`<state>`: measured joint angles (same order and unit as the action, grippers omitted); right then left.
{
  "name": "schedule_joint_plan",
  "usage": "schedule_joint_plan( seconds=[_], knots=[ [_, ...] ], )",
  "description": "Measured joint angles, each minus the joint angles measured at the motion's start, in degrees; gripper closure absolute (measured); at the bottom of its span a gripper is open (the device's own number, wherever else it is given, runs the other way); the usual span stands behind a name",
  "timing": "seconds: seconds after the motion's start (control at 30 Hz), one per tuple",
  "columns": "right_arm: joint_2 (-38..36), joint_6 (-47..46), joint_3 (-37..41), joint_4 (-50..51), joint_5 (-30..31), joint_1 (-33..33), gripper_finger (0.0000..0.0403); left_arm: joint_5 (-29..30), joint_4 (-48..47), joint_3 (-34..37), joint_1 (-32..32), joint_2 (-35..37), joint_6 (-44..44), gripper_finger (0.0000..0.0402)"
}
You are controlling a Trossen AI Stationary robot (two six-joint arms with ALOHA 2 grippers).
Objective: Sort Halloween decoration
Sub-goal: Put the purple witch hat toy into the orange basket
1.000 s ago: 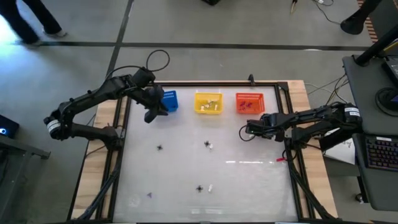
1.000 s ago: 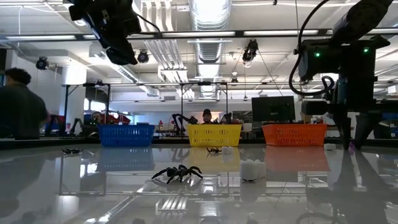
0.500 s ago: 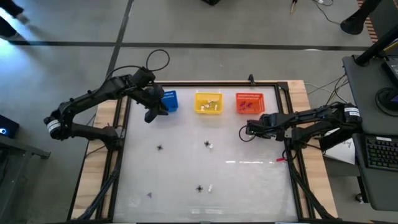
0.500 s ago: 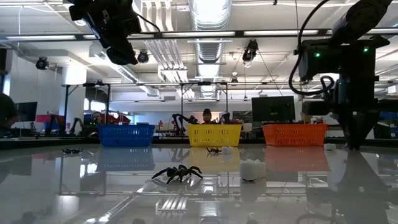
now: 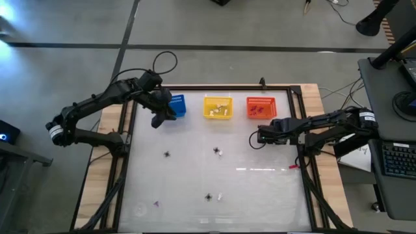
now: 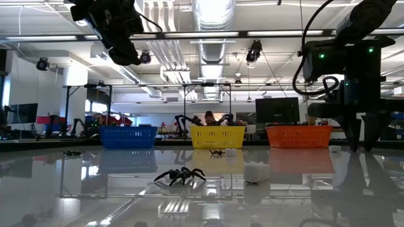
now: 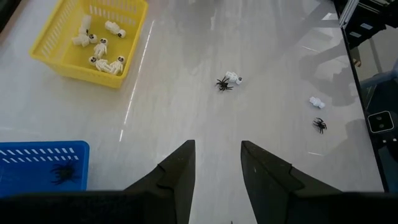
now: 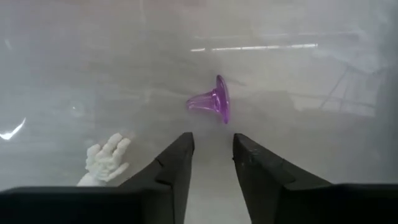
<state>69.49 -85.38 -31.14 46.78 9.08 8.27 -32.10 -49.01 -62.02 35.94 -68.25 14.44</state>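
The purple piece is past the open fingers of the robot's right gripper, so they should move forward and close on its wide rim [image 8: 222,99] before heading to the orange basket.
Tiny trinkets lie scattered on the white table: black spiders [image 5: 167,155] [image 5: 208,196], whitish pieces [image 5: 220,195] and a purple piece [image 5: 156,203]. My right gripper [image 5: 255,138] hangs open low over the table's right part, below the orange basket. In its wrist view a purple piece [image 8: 214,102] lies just beyond the open fingertips [image 8: 211,155], and a whitish hand-shaped piece [image 8: 106,158] lies to one side; neither is touched. My left gripper [image 5: 159,116] is open and empty, raised beside the blue basket [image 5: 177,105], with its fingertips [image 7: 214,168] apart.
Three small baskets stand in a row at the far edge: blue with a black spider [image 7: 62,173], yellow [image 5: 218,107] with whitish pieces, orange [image 5: 260,107] with purple pieces. A raised dark frame [image 5: 305,162] borders the table. A spider and a whitish piece [image 5: 218,151] lie mid-table.
In the low view my right gripper's fingertips, together half a second ago, now stand apart: it has opened, staying low at the same spot. My left arm has kept still.
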Motion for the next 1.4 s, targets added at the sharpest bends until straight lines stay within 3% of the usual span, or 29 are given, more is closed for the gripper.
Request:
schedule_joint_plan(
  seconds=[0.2, 0.57, 1.03, 1.4],
  knots=[
    [0.00, 2.78, -0.07, -0.62, 4.99, 0.93, 0.0268, 0.00, 0.62, 0.00, -0.02, 0.00, 0.00, 0.0290],
    [0.00, 5.16, -0.07, -0.56, 5.64, 4.28, 0.0275, 0.00, 1.50, 0.02, -0.02, 0.00, -0.21, 0.0290],
    [-0.07, 2.45, 1.05, -0.57, 4.88, 4.52, 0.0368, 0.00, 2.01, 0.02, -0.02, 0.00, -0.44, 0.0290],
    [-0.07, 2.77, 1.14, -0.26, 4.00, 4.52, 0.0393, 0.00, 1.99, 0.02, -0.02, 0.00, -1.03, 0.0290]
  ],
)
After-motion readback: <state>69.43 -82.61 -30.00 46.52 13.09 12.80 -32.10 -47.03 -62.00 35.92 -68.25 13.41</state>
